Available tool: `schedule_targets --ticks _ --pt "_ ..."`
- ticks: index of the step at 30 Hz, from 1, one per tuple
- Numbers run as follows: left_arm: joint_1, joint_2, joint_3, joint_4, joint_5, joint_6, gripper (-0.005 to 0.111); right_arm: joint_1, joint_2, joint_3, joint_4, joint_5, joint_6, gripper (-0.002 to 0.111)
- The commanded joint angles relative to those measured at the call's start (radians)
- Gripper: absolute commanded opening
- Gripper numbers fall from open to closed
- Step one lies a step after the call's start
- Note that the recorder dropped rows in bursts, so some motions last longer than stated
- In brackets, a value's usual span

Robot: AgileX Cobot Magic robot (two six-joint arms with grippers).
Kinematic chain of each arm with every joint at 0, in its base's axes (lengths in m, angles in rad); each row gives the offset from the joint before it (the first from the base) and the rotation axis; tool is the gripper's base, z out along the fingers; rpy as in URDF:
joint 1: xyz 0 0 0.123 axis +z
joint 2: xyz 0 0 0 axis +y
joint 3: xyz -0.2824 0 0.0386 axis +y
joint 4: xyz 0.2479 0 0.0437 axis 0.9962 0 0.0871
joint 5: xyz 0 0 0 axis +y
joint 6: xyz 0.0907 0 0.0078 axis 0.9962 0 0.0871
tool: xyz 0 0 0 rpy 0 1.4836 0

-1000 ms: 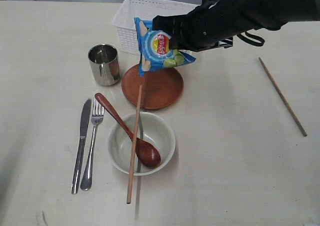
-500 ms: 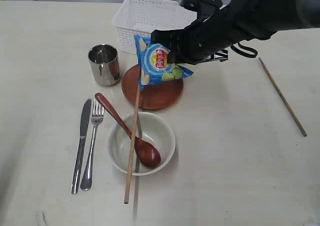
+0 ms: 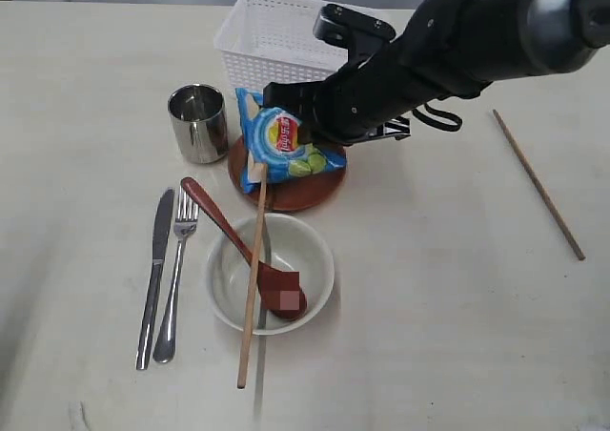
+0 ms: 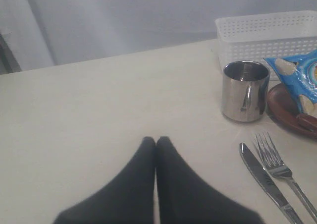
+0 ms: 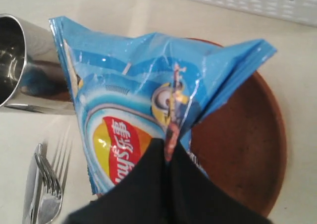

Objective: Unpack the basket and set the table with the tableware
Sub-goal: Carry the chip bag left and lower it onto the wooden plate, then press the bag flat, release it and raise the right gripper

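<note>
My right gripper will lower the blue crisp packet, which slants past the plate's rim toward the cup, onto the plate, then press its middle (image 3: 284,133) flat.
My right gripper (image 5: 168,145) is shut on the blue crisp packet (image 3: 281,146) (image 5: 133,120), holding it low over the reddish-brown plate (image 3: 295,185) (image 5: 237,149). Behind the plate stands the white basket (image 3: 272,40) (image 4: 267,35). The steel cup (image 3: 198,122) (image 4: 244,91) stands left of the plate. Knife (image 3: 154,274) and fork (image 3: 176,278) lie side by side left of the cream bowl (image 3: 271,274), which holds the wooden spoon (image 3: 243,250) and has one chopstick (image 3: 253,278) across it. A second chopstick (image 3: 538,183) lies far right. My left gripper (image 4: 156,140) is shut and empty over bare table (image 4: 99,110).
The right arm (image 3: 448,50) reaches across the middle from the upper right, covering the basket's right end. A grey wall or curtain (image 4: 124,16) rises beyond the table's far edge.
My right gripper has carried the crisp packet down and to the left, from in front of the basket to just above the plate. The chopstick on the bowl has shifted slightly.
</note>
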Motion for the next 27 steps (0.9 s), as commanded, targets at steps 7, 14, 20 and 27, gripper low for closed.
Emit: schedule_targets --ticks 7,14,20,27 --pt "0.002 -0.003 0.002 -0.009 -0.007 0.0 0.0 0.003 0.004 -0.001 0.002 0.044 0.014 0.006" --pt "0.002 -0.003 0.002 -0.009 -0.007 0.0 0.0 0.001 0.0 -0.003 0.003 0.098 0.018 0.046" --pt "0.002 -0.003 0.002 -0.009 -0.007 0.0 0.0 -0.048 -0.051 -0.004 -0.035 0.116 0.013 0.046" --pt "0.002 -0.003 0.002 -0.009 -0.007 0.0 0.0 -0.053 -0.079 -0.061 -0.039 0.136 -0.035 0.024"
